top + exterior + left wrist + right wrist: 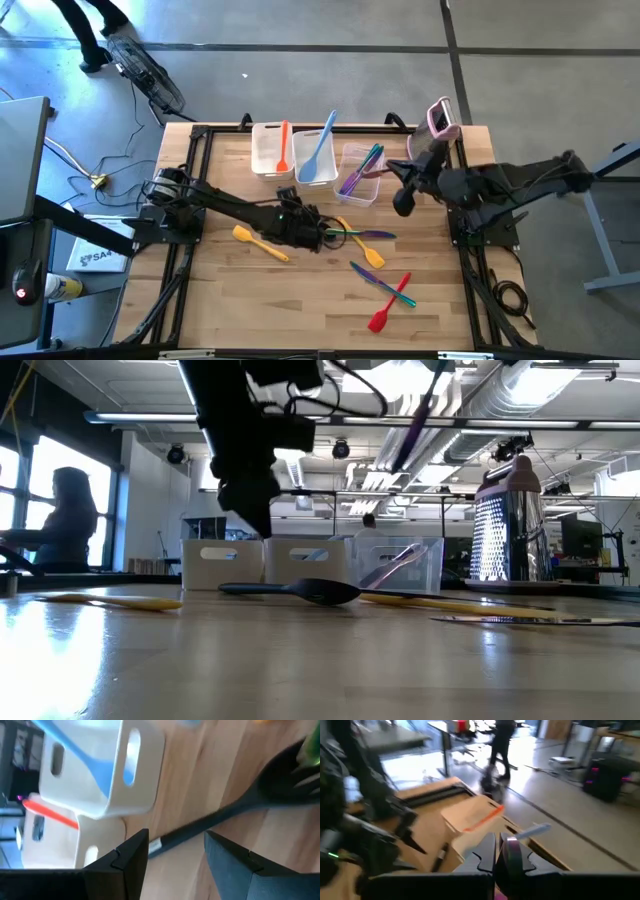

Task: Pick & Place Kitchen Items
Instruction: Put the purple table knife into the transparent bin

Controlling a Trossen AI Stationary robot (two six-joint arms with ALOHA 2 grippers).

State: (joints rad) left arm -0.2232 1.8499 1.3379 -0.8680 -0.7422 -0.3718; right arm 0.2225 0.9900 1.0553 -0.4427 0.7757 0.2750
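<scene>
My right gripper has the purple utensil above the table now. It will release it in the tub holding the purple and teal utensils (363,174).
A black spoon (335,236) lies flat on the table's middle. My left gripper (175,865) is low over it and open, one finger on either side of the free end of its handle (200,827); I cannot tell whether they touch. It also shows in the low view (250,500). My right gripper (403,202) is above the table beside the right tub and shut on a purple utensil (415,420). Yellow (258,242), purple (372,234), blue (372,279), red (390,306) and teal (402,297) utensils lie on the wood. My right gripper pinches the purple utensil (511,851) between its two shut fingers; which part of it cannot be told, as the fingers hide it. In the low view the utensil slants in the air, clear of the table.
Three tubs stand in a row at the far side: one holding an orange spatula (283,146), one a light blue spatula (319,152), one purple and teal utensils (360,172). An upright pink-and-white grater (441,120) stands at the far right. A person shows beyond the table (500,740).
</scene>
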